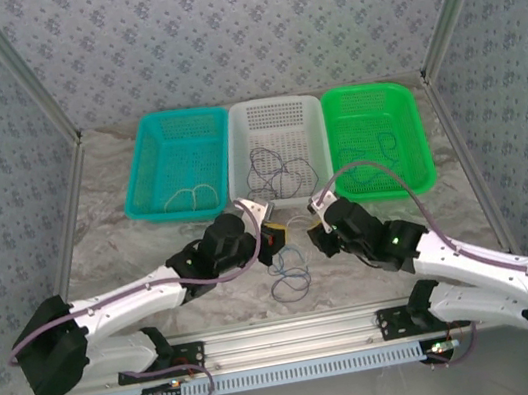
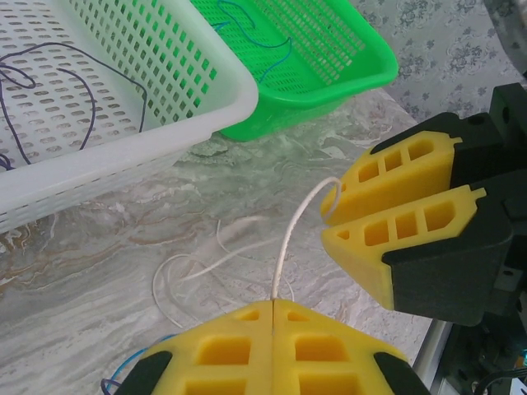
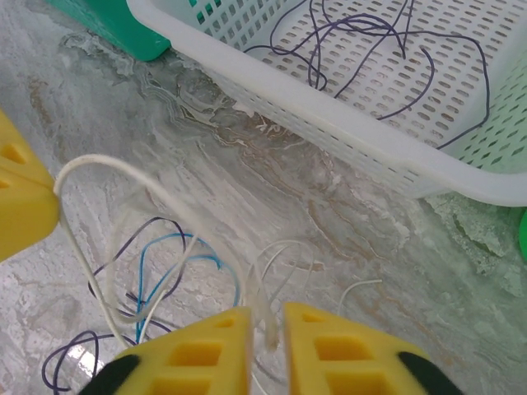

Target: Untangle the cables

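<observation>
I need to open my right gripper and take the whitish cable (image 3: 234, 260) deeper, because the whitish cable's end sits too shallow in its fingers.
Between my two grippers runs a whitish cable (image 2: 288, 239), arching up off the table (image 3: 165, 185). My left gripper (image 2: 272, 303) is shut on it, fingers pressed together with the wire coming out of the seam. My right gripper (image 3: 268, 317) has its fingers slightly apart, and the cable's other end lies loose in the narrow gap. From the left wrist, the right gripper (image 2: 333, 216) stands close by on the right. Blue (image 3: 165, 247) and dark purple (image 3: 123, 239) cables lie in loose loops under the arch. From above, both grippers (image 1: 276, 239) (image 1: 319, 237) meet over this pile (image 1: 290, 279).
Three baskets stand side by side behind the grippers: teal (image 1: 147, 136) with a thin loop inside, white (image 1: 269, 103) holding dark purple wire, green (image 1: 368, 89) holding dark and blue wire. The white basket's front rim (image 3: 329, 115) is close ahead of the right gripper.
</observation>
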